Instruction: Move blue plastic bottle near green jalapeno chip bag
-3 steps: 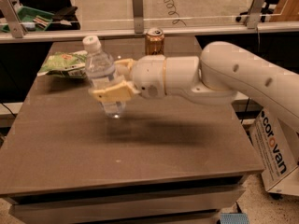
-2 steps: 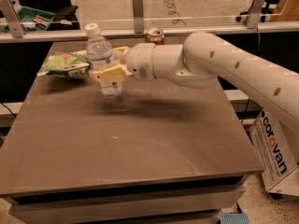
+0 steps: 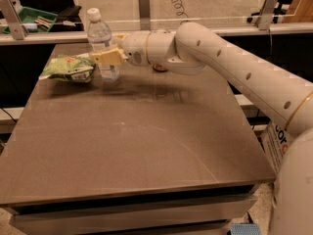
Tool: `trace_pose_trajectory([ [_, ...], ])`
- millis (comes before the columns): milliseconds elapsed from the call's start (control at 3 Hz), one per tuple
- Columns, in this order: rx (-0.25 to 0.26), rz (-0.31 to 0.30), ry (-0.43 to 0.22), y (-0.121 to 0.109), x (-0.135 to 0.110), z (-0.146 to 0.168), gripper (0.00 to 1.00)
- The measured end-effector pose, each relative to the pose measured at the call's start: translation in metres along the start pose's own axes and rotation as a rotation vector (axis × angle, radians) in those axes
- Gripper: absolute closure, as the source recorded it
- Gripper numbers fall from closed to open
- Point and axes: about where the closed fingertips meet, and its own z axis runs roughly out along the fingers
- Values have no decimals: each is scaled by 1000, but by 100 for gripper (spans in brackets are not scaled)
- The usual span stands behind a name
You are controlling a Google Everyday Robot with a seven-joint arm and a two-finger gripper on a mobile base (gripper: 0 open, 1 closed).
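Next, I release the clear plastic bottle upright on the brown table (image 3: 100,84) against the green jalapeno chip bag. The bottle is now at or just above the tabletop.
The plastic bottle (image 3: 100,35) is a clear bottle with a white cap, held upright at the far left of the table. My gripper (image 3: 108,57) is shut on its middle, with the yellowish fingers (image 3: 105,58) across the label. The bottle's base is at or just above the tabletop. The green jalapeno chip bag (image 3: 68,67) lies flat just left of the bottle, almost touching it. My white arm (image 3: 220,58) reaches in from the right across the back of the table.
The brown table (image 3: 132,141) stretches toward the camera. A drink can is mostly hidden behind my wrist (image 3: 157,67). A glass barrier with metal posts (image 3: 143,4) runs behind the table. A green tray (image 3: 34,18) sits beyond it. A cardboard box (image 3: 275,141) stands at right.
My gripper has carried the bottle left and toward the back of the table, from mid-table to right beside the chip bag, at about the same height.
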Motion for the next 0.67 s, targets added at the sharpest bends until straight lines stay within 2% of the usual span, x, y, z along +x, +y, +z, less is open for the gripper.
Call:
trace_pose_trajectory([
  [333,0,16,-23,-3,3,17,100],
  [667,-16,29,-23,6,15,28,100],
])
